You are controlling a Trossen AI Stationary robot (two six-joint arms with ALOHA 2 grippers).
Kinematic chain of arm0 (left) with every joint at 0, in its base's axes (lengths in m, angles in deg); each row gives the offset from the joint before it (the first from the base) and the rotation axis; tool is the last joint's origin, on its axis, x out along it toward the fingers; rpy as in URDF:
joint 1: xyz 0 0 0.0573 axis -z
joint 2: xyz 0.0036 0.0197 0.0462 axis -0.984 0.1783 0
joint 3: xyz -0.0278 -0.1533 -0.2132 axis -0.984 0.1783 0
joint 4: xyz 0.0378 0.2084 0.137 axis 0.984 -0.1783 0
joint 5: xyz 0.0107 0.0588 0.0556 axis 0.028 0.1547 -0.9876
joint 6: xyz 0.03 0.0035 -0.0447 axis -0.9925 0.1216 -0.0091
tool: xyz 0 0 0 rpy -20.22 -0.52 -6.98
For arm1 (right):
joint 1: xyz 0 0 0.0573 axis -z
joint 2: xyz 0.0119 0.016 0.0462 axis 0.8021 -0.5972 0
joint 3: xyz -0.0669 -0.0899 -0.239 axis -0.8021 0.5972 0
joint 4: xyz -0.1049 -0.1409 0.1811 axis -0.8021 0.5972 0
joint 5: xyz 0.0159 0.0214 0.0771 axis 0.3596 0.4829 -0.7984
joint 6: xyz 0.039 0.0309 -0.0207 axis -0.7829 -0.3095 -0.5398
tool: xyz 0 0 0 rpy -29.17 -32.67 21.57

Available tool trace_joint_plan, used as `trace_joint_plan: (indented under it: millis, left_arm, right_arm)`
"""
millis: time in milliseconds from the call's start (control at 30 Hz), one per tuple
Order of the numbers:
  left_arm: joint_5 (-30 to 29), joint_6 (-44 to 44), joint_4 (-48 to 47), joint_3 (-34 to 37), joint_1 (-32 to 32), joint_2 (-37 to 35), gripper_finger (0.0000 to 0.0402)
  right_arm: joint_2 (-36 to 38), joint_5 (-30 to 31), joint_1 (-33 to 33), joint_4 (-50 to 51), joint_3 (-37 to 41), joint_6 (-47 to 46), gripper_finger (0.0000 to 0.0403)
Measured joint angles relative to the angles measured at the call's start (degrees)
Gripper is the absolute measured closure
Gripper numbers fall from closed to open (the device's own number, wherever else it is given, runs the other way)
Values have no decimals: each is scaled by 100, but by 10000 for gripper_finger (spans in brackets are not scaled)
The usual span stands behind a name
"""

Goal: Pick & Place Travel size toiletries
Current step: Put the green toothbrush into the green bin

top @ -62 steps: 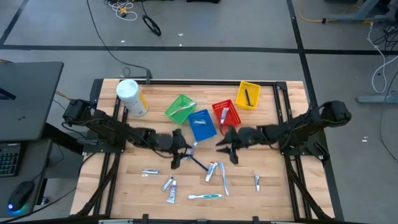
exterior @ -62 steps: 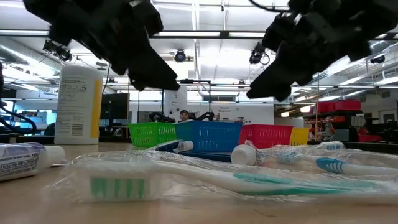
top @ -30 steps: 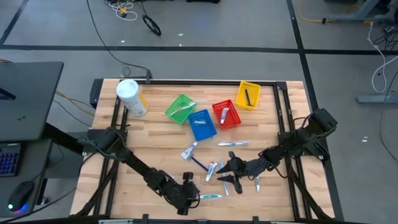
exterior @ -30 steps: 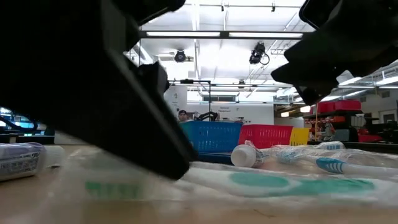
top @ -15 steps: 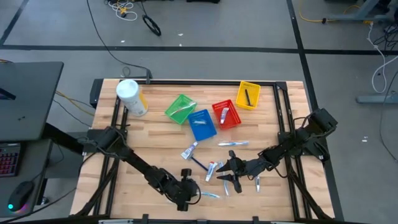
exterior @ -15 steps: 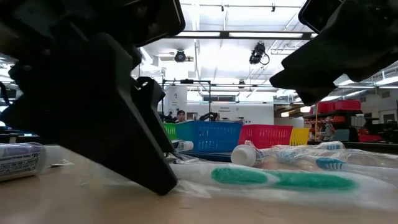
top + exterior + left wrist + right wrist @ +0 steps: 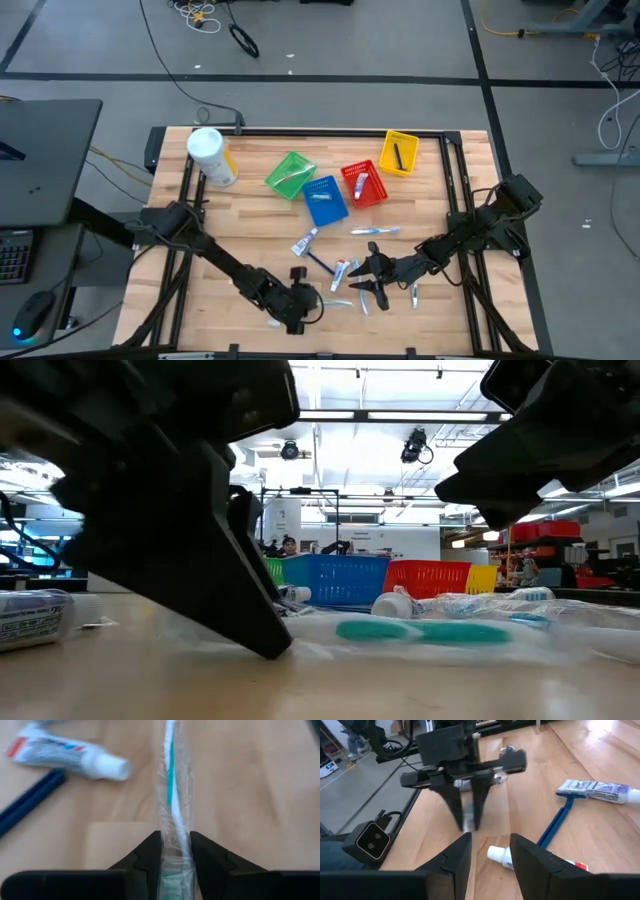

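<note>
The robot's left gripper will release the white and teal toothbrush, now near the table's front edge, inside the green basket [image 7: 292,172], next to the other wrapped toothbrush.
A white and teal toothbrush [image 7: 172,785] in a clear wrapper lies near the table's front edge [image 7: 338,301]. My left gripper [image 7: 176,845] stands over its brush-head end, slanting down, and is shut on it; in the low view [image 7: 270,645] its fingers reach the tabletop. My right gripper [image 7: 362,283] hovers open just to the right, over several small tubes. Its fingers [image 7: 490,840] stand either side of a white tube's cap [image 7: 498,855] without touching it. A dark blue razor [image 7: 560,822] lies beside the tubes. My left gripper pinches the wrapped toothbrush between its two fingers, close to the brush head [image 7: 175,865]. The fingers slant down from the table's left and lie across the toothbrush. The handle [image 7: 420,631] stretches away from the fingers and rests on the table inside its wrapper.
Green [image 7: 291,173], blue [image 7: 324,199], red [image 7: 364,184] and yellow [image 7: 399,152] mesh baskets stand at the far middle, with a white canister [image 7: 210,156] far left. A tube [image 7: 70,757] and a blue razor [image 7: 30,800] lie left of the toothbrush. Another tube [image 7: 35,617] lies near the front left.
My left gripper has come down at the toothbrush's head end near the front edge and shifted slightly toward the right. The toothbrush has slid along the table and turned, its handle swinging away from the near edge. My right arm has moved toward the near edge, at about the same height.
</note>
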Motion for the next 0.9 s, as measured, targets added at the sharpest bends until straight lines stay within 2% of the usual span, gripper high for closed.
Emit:
trace_joint_plan:
  millis: [133, 367, 600, 733, 900]
  left_arm:
    - [-407, 171, -765, 13, -17, -324, 292]
    - [-808, 1103, -2820, 10, -57, -1216, 291]
    - [-1953, 2062, -4378, 4, -99, -2064, 290]
    - [-2620, 2273, -4807, 2, -252, -2361, 290]
    - [-2960, 1833, -4777, 0, -888, -2466, 290]
  right_arm:
    - [0, 0, 0, 0, 0, -41, 259]
    - [0, -1, 0, 0, 0, -43, 259]
    - [3, -2, 0, -5, 0, -56, 259]
    - [4, -7, 0, 4, 0, -258, 259]
    - [4, -9, 0, 37, 0, -458, 259]
